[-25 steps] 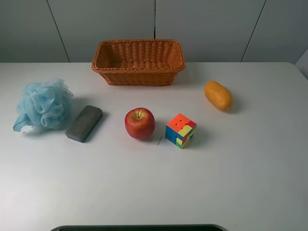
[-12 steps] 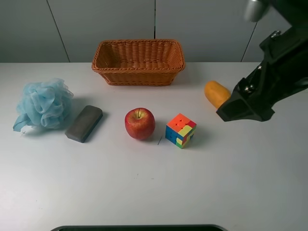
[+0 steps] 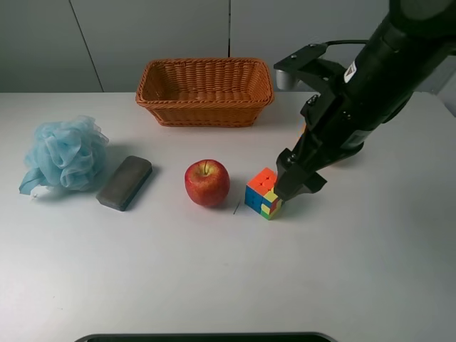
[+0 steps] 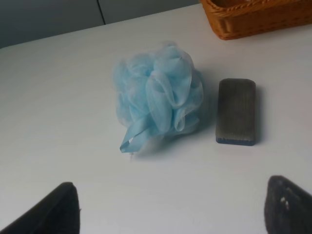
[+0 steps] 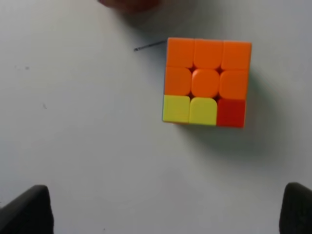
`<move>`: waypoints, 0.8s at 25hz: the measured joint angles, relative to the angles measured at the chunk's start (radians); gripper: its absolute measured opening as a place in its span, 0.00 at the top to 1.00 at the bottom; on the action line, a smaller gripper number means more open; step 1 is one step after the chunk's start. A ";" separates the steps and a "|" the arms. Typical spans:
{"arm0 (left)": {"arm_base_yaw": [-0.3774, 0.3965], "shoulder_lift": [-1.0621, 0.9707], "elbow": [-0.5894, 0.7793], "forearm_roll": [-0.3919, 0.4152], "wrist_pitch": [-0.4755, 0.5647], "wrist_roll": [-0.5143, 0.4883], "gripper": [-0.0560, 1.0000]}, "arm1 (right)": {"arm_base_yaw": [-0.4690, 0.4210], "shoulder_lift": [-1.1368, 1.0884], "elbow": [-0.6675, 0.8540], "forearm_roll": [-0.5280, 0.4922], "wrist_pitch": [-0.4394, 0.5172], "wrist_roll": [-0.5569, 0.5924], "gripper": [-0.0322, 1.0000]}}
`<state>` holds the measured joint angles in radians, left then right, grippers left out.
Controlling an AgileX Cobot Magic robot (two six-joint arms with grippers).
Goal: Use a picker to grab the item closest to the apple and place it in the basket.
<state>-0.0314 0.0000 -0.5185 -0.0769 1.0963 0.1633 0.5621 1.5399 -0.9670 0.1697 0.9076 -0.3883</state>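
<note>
The puzzle cube is nearest the apple, so next my right gripper grips its sides, on the blue side [image 3: 254, 200] [image 5: 164, 90] and the side opposite.
A red apple [image 3: 207, 183] sits mid-table. A multicoloured puzzle cube [image 3: 265, 192] stands just to its right and is the thing nearest it. The woven basket [image 3: 205, 107] stands empty at the back. My right gripper [image 3: 291, 187] is open and still well above the table, higher than the cube. In the right wrist view the cube [image 5: 206, 82] lies ahead of the open gripper [image 5: 161, 212], outside the fingers, with the apple's edge [image 5: 129, 4] beyond. My left gripper [image 4: 168, 214] is open and empty, and is out of the high view.
A blue bath pouf [image 3: 65, 153] and a grey block [image 3: 125, 182] lie at the left; both show in the left wrist view, the pouf [image 4: 158, 97] next to the block [image 4: 236, 111]. My right arm [image 3: 356, 92] hides most of an orange fruit.
My right arm has come in from the right and swung down and left, bringing the open gripper towards the cube. The objects have not moved.
</note>
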 joint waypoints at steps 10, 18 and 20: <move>0.000 0.000 0.000 0.000 0.000 0.000 0.26 | 0.015 0.220 -0.118 -0.009 -0.021 0.029 0.29; 0.000 0.000 0.000 0.000 0.000 0.000 0.26 | 0.015 0.303 -0.131 -0.055 -0.099 0.034 0.29; 0.000 0.000 0.000 0.000 0.000 0.000 0.26 | 0.015 0.312 -0.133 -0.063 -0.115 0.034 0.29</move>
<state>-0.0314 0.0000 -0.5185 -0.0769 1.0963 0.1633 0.5766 1.8518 -1.0997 0.1071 0.7931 -0.3542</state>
